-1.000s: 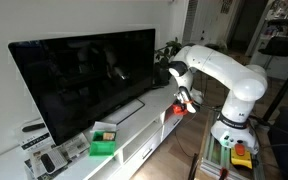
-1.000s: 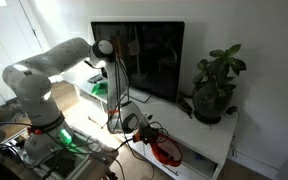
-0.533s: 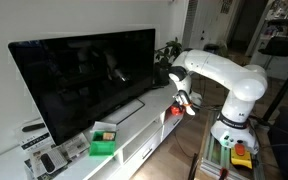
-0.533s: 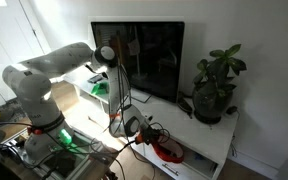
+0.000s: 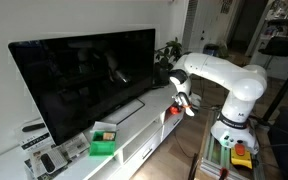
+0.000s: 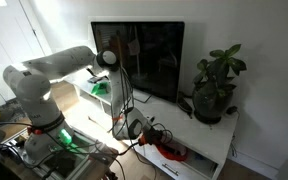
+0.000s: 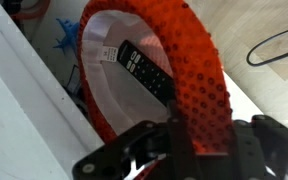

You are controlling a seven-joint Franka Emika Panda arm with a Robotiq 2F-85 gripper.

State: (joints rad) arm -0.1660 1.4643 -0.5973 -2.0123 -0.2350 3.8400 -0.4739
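Next, my gripper lets go of the red dotted hat, which is to let it go inside the open drawer of the white TV bench [image 5: 171, 112].
My gripper [image 7: 189, 140] is shut on the rim of a red dotted hat [image 7: 199, 80] with a white inside. A black remote control [image 7: 144, 70] lies slanted inside it. In both exterior views the gripper [image 5: 184, 103] [image 6: 134, 128] hangs low in front of the white TV bench [image 5: 134, 130], beside the black TV [image 5: 84, 75]. The red hat [image 6: 170, 152] shows just off the bench's front edge. What lies directly under the hat is hidden.
A potted plant [image 6: 216, 85] stands on the bench [image 6: 212, 135] beside the TV [image 6: 139, 55]. A green box [image 5: 104, 142] and small devices sit at the bench's other end. In the wrist view a dark cable [image 7: 279, 45] crosses the wooden floor and a blue item [image 7: 66, 40] lies nearby.
The arm has shifted slightly lower and away from the TV, carrying the red hat with it. The grip has not changed.
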